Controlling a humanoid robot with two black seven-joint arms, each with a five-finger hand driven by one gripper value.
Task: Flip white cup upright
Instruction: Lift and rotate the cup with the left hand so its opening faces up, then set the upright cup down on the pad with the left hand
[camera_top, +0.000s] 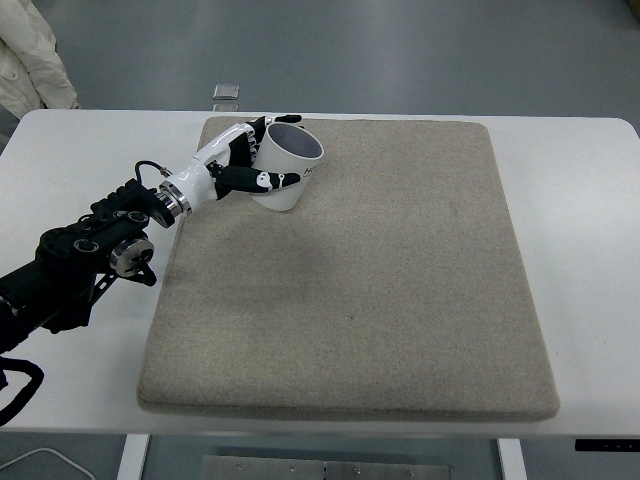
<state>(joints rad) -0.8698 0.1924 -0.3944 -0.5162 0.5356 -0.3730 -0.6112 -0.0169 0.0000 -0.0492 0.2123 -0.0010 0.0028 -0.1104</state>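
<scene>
My left gripper is going to set the white cup down. It will let go of it upright on the beige mat (261, 219) near the mat's far corner beside my arm.
A white cup (288, 162) is held in the air over the far left corner of the beige mat (380, 280), its mouth facing up and tilted slightly toward the right. My left hand (258, 152) reaches in from the left and wraps the cup's left side. Its fingers (262, 180) curl across the front wall and others hook over the back rim. The right arm does not show.
The mat lies on a white table (580, 200). A small grey plate (227, 93) sits on the floor beyond the table's far edge. A person's white sleeve (30, 55) shows at the top left corner.
</scene>
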